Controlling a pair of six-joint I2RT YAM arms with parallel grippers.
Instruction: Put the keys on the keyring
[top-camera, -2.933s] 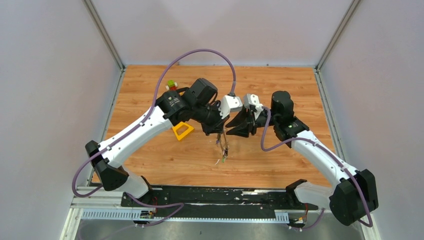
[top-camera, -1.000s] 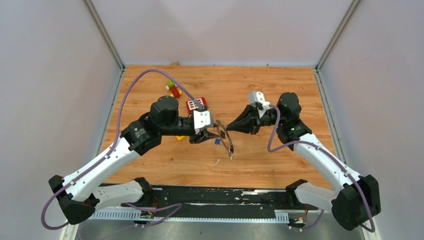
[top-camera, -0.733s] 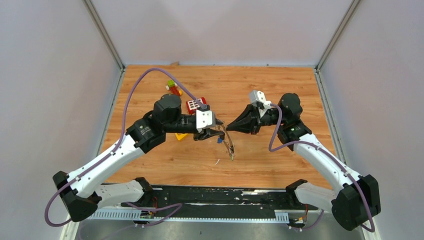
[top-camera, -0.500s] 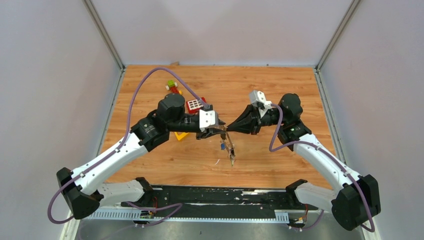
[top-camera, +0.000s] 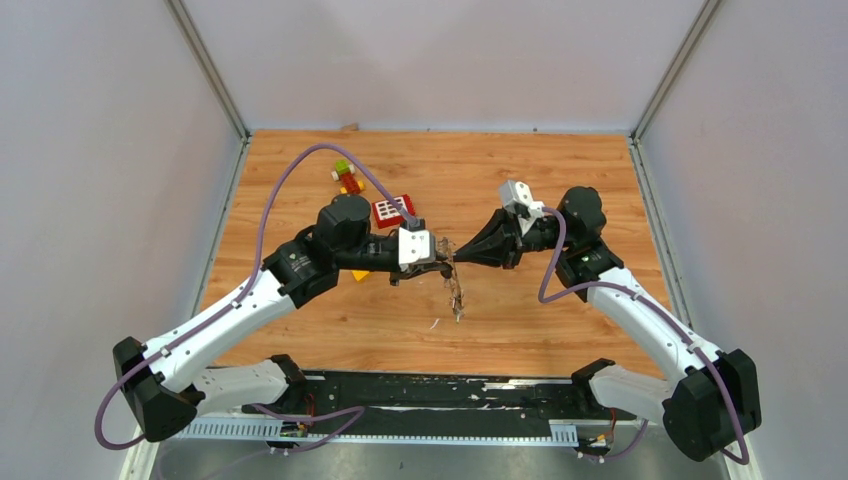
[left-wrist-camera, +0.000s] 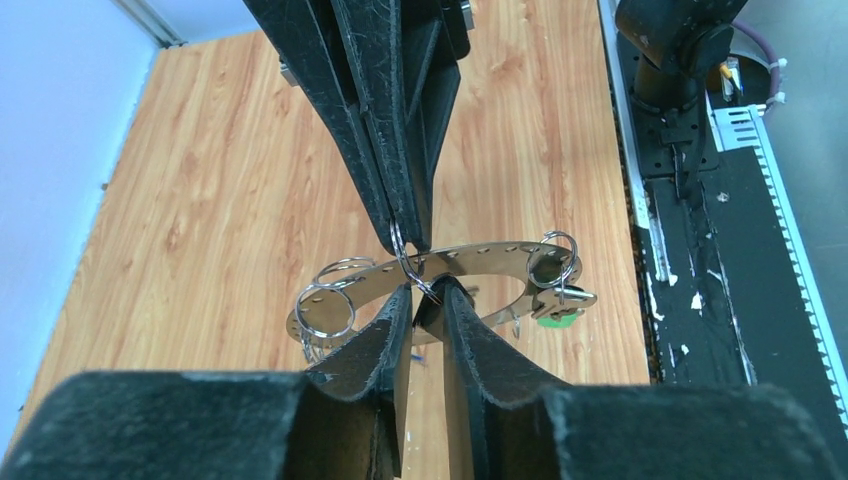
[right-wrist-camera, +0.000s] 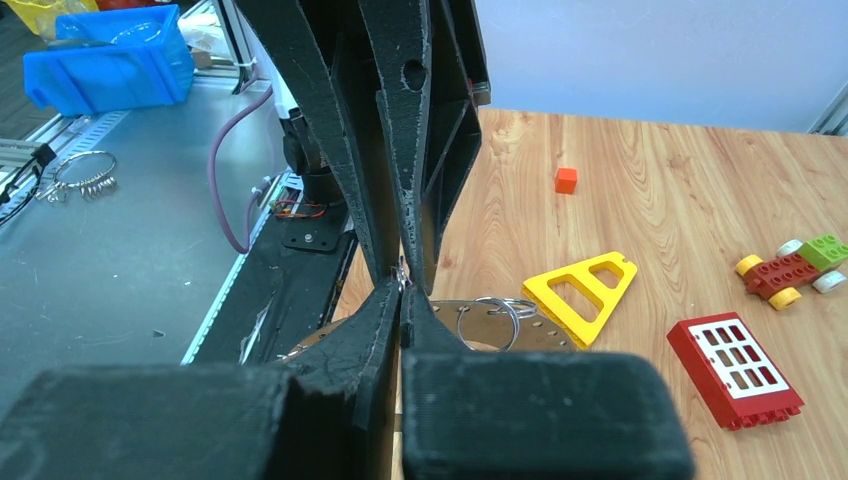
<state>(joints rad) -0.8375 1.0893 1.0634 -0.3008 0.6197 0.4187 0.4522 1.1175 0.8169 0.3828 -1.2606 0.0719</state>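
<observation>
My left gripper needs to open and pinch its lower part (left-wrist-camera: 427, 291) before my right gripper opens, because my right gripper's fingers cover the upper end of the wire ring.
The keyring (left-wrist-camera: 480, 262), a flat grey metal ring with small holes, hangs between my two grippers above the table; in the top view it shows edge-on (top-camera: 456, 290). A key with a green head (left-wrist-camera: 556, 318) hangs from a wire ring at its right side. Two empty wire rings (left-wrist-camera: 326, 304) sit at its left. My left gripper (left-wrist-camera: 428, 296) is shut on the keyring's near rim. My right gripper (right-wrist-camera: 403, 285) comes from the opposite side, tip to tip, and is shut on a small wire ring (left-wrist-camera: 399, 240) on the keyring. Other keys are hidden.
A yellow triangular block (right-wrist-camera: 582, 294) lies to the left of the keyring. A red window block (right-wrist-camera: 736, 366), a toy car of bricks (right-wrist-camera: 790, 271) and a small orange block (right-wrist-camera: 566, 180) lie further back left on the wooden table (top-camera: 560, 180). The black base rail (top-camera: 430, 392) runs along the near edge.
My left arm swung down and out, then brought its gripper rightward to meet the right gripper tip to tip. The keyring now hangs edge-on below them. The right arm barely moved.
</observation>
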